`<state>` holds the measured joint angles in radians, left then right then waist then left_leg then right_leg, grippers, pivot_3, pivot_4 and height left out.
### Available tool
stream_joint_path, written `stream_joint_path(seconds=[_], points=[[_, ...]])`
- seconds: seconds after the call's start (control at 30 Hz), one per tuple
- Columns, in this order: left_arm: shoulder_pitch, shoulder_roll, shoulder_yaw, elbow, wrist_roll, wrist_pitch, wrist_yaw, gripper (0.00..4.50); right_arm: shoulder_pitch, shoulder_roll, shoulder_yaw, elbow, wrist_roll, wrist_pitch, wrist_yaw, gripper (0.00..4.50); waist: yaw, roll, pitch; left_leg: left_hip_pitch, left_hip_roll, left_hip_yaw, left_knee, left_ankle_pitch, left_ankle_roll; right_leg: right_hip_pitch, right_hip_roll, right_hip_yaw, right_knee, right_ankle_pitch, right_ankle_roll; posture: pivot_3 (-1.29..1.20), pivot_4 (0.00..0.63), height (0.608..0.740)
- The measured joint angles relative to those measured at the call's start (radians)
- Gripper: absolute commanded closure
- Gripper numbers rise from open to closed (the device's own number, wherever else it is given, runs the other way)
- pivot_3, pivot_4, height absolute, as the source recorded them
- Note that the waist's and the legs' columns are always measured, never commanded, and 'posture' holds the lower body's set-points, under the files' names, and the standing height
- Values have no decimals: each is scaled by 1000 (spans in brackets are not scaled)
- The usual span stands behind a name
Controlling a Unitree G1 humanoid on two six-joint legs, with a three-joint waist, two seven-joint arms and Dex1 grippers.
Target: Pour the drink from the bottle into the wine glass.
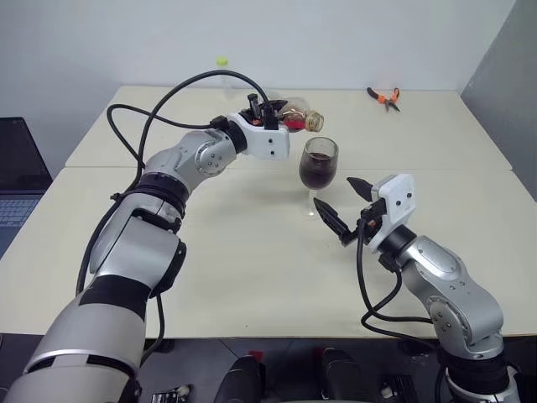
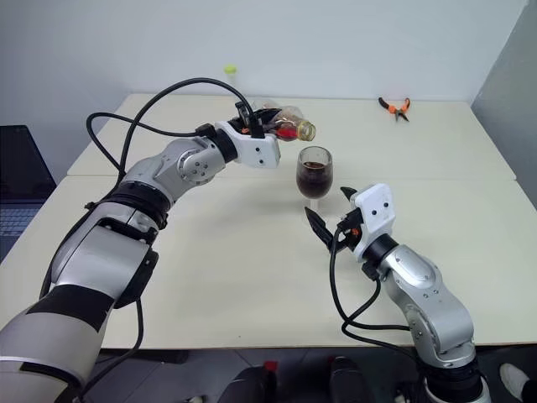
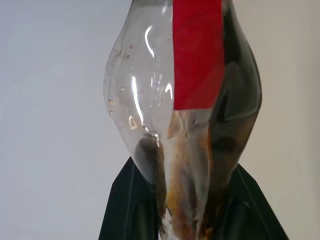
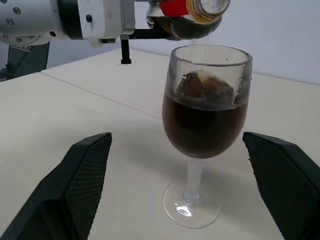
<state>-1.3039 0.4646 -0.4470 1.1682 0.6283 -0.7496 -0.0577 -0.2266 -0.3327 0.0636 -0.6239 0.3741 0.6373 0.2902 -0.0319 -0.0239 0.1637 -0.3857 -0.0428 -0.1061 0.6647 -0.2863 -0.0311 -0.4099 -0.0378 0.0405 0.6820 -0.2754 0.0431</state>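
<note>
Next, my left gripper lets go of the bottle just this side of the table's seam [image 1: 216, 189], between the laptop and the wine glass. The bottle is tipped above the glass's rim.
My left gripper [image 1: 270, 116] is shut on the bottle [image 1: 299, 118], a small clear one with a red label. It holds the bottle tipped almost level, the open mouth [image 4: 210, 6] just above the rim of the wine glass [image 1: 319, 164]. A little dark drink lies along the low side of the bottle [image 3: 230, 125]. The wine glass [image 4: 205, 115] stands upright on the table, its bowl over half full of dark brown drink [image 4: 202, 127] with some foam on top. My right gripper [image 1: 334, 193] is open on the near side of the glass, a finger on each side of the stem, not touching it.
Orange-handled pliers [image 1: 383, 98] lie at the table's far right. A slim clear tube with a yellow-green top [image 1: 222, 71] stands at the far edge, behind the left arm. A laptop [image 1: 17, 172] sits off the table's left side. A seam [image 1: 436, 169] crosses the tabletop.
</note>
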Motion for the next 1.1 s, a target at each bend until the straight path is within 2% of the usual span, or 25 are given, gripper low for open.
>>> stream_joint_path(seconds=[0.13,0.27,0.47,0.57,0.77,1.0,1.1], points=[[48,-70,158,-34,-224,75,-162,3762,0,-2,10,0,-13,-33,15,0,0,0,0,0,0,0,1,0,0,0,0,0,0,0,0,0,150,740],[135,-134,325,-80,-456,237,-313,3783,16,-28,22,-4,-18,-59,62,0,-4,0,-1,0,1,0,1,0,0,0,0,0,0,0,0,0,150,740],[304,-147,501,-192,-670,426,-366,3783,39,-97,25,-79,136,-15,212,0,-17,0,-1,1,2,-2,1,0,0,0,0,0,1,0,0,0,150,740],[395,-154,562,-241,-725,488,-340,3783,15,-100,28,-88,183,18,232,0,-17,0,-1,1,1,-2,1,0,0,1,0,0,1,0,0,0,150,740],[518,-164,591,-269,-736,503,-268,3784,-65,-73,90,-54,185,27,232,0,-5,0,-2,2,1,-2,2,0,-1,1,-1,0,1,0,0,0,150,740],[526,-175,610,-208,-728,452,-183,3784,-108,-57,127,31,152,4,257,0,1,-2,-3,2,0,-2,2,0,-1,2,-1,0,0,0,0,0,150,740],[528,-177,611,-187,-725,414,-178,2746,-116,-59,130,47,140,-8,274,0,0,-2,-3,3,1,-2,1,0,-1,2,-1,0,1,0,0,0,150,740]])
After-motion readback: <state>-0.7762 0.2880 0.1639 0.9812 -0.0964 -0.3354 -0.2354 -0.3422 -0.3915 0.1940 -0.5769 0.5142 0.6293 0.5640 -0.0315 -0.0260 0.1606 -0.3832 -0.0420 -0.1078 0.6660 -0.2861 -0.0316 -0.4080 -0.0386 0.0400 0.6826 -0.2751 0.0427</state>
